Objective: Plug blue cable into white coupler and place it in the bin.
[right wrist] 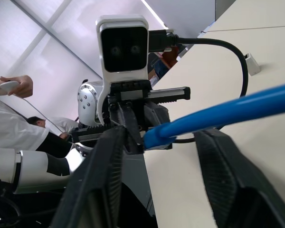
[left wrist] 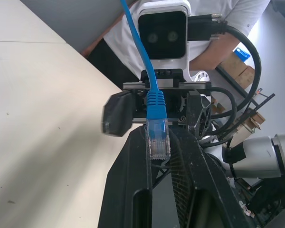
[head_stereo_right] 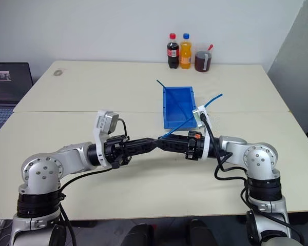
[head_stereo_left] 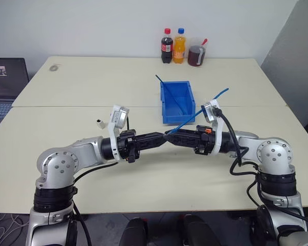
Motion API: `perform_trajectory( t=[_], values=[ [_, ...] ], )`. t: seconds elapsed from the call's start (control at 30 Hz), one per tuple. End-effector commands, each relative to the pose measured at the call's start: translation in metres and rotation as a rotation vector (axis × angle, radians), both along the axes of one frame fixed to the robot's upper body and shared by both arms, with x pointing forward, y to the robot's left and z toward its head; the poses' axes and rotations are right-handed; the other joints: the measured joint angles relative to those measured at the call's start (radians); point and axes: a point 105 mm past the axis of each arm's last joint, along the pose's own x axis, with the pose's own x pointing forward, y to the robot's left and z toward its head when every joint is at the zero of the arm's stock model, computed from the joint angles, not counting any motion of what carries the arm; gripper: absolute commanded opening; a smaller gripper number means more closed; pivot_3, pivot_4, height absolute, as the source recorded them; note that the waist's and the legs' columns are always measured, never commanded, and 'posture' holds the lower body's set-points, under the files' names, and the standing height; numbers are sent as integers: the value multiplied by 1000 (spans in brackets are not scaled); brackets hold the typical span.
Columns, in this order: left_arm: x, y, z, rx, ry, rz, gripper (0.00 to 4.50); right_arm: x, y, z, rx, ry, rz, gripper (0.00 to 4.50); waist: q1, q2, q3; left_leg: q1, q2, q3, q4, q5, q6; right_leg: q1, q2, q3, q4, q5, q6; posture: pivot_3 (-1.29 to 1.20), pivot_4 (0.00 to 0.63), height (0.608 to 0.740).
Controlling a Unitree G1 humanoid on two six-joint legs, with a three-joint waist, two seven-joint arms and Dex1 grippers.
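The fingers of my left gripper hold the clear plug that must go into the white coupler. My right gripper should grab the blue cable [left wrist: 156, 104] just behind the plug.
My two grippers meet tip to tip above the table's middle, in front of the bin [head_stereo_left: 177, 102]. The left gripper [left wrist: 159, 142] is shut on the clear plug of the blue cable [left wrist: 156, 102]. From there the cable [head_stereo_left: 215, 98] rises to the right, past my right wrist. The right gripper [right wrist: 162, 134] is open, its fingers [right wrist: 107, 175] standing apart on either side of the cable without touching it. The white coupler [head_stereo_left: 99, 123] lies alone on the table behind my left forearm and also shows as a small block [right wrist: 252, 64] in the right wrist view.
A darker thin blue cable [head_stereo_left: 168, 89] lies in the bin, one end poking over its back rim. Two bottles [head_stereo_left: 172, 46] and a jar [head_stereo_left: 196, 55] stand at the far edge. A laptop [head_stereo_left: 5, 82] sits off to the left. A person in white [left wrist: 228, 28] stands nearby.
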Motion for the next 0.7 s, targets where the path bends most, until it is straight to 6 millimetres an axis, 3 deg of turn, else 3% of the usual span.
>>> perform_trajectory(
  t=[0.03, 0.07, 0.57, 0.63, 0.7],
  values=[
    [-6, -2, 10, -30, -36, -37, 243, 2, -5, 11, 14, -44, -23, 1324, 0, 0, 0, 0, 0, 0, 0, 0, 0, 0, 0, 0, 0, 0, 0, 0, 150, 740],
    [-6, -2, 10, -30, -36, -36, 243, 2, -6, 11, 14, -43, -23, 1114, 0, 0, 0, 0, 0, 0, 0, 0, 0, 0, 0, 0, 0, 0, 0, 0, 150, 740],
    [-7, -2, 10, -30, -30, -48, 243, 12, -13, 14, 19, -24, -54, 1113, 0, 0, 0, 0, 0, 0, 0, 0, 0, -1, 0, 0, 0, 0, 0, 0, 150, 740],
    [-7, -2, 9, -24, -35, -42, 243, 12, -12, 14, 23, -18, -49, 1814, 0, 0, 0, -1, 0, 0, -1, 0, 0, -1, 0, 0, -1, 0, 0, 0, 150, 740],
    [-6, -2, 10, -22, -37, -40, 243, 13, -12, 14, 19, -22, -56, 2231, 2, 0, 0, -1, 0, 1, -1, 0, 0, -1, 0, 1, -1, 0, 0, 0, 150, 740]
  ],
)
